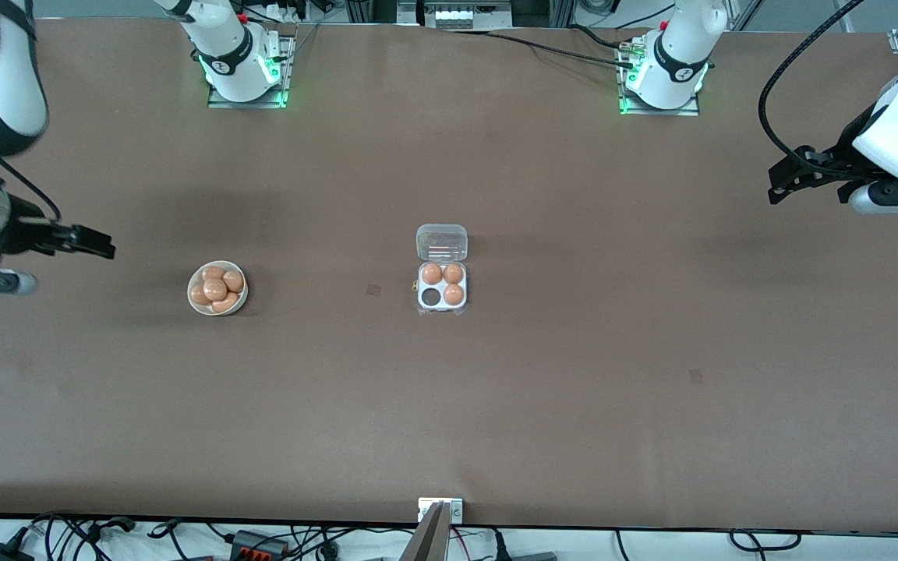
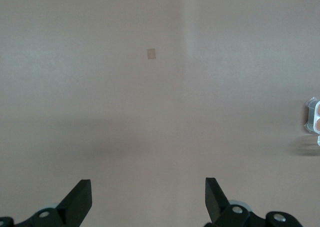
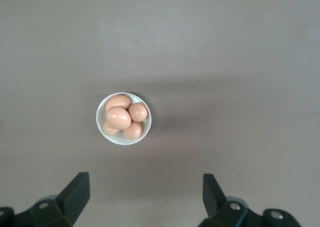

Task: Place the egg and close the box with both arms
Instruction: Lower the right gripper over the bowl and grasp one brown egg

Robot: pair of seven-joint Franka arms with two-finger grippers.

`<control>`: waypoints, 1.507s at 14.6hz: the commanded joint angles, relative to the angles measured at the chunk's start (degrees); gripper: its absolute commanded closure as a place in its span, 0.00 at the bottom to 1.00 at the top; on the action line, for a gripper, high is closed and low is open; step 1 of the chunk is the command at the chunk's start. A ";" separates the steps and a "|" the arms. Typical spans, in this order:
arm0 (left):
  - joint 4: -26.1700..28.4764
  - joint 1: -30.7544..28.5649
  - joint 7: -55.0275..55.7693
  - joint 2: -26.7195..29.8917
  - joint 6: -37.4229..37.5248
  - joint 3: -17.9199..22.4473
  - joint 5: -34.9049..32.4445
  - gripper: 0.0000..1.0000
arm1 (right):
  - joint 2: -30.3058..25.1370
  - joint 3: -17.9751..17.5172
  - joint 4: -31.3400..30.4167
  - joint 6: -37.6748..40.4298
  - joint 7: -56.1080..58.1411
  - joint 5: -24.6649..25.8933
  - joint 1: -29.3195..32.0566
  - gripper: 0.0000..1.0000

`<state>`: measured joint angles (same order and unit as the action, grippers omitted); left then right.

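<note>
My right gripper needs to go to the white bowl next and close on the top egg [image 1: 216,289] [image 3: 118,118], which lies on the other eggs in the middle.
The box [image 1: 422,305] lies mid-table with its clear lid [image 1: 441,241] folded open toward the arm bases. Three orange-brown eggs fill three of its cells, and the cell [image 1: 431,297] nearest the front camera toward the right arm's end is empty. A white bowl [image 1: 193,301] holds several like eggs [image 1: 215,289], none singled out as the egg. My right gripper [image 1: 108,248] hangs open and empty over bare table beside the bowl [image 3: 98,121]. My left gripper [image 1: 775,189] hangs open and empty over the left arm's end. The right wrist view shows its gripper [image 3: 146,184] near the eggs [image 3: 118,117].
The box's edge [image 2: 313,116] just shows in the left wrist view past my left gripper [image 2: 148,188]. Two small square marks [image 1: 373,290] [image 1: 696,375] sit on the brown tabletop. A metal bracket [image 1: 440,510] stands at the table's front edge. Both arm bases stand along the back.
</note>
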<state>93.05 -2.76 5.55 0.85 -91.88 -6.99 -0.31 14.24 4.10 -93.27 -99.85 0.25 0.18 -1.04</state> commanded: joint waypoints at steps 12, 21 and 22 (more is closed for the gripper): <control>-1.55 -0.40 -1.07 -0.50 2.15 -0.30 0.13 0.00 | 15.11 -2.26 -1.73 -10.87 9.05 -1.85 -4.67 0.00; -1.64 -0.40 -0.98 -0.59 2.32 -0.30 -0.05 0.00 | 16.35 -2.26 -8.51 -15.38 12.23 -1.85 -6.25 0.00; -1.64 -0.40 -0.98 -0.59 2.32 -0.22 -0.05 0.00 | 16.44 -2.17 -8.42 -15.46 12.32 -1.68 -6.16 0.00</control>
<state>93.03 -2.77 5.54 0.84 -90.82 -6.96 -0.31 31.06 1.81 -100.67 -114.22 11.22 -0.85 -7.31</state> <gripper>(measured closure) 0.000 0.000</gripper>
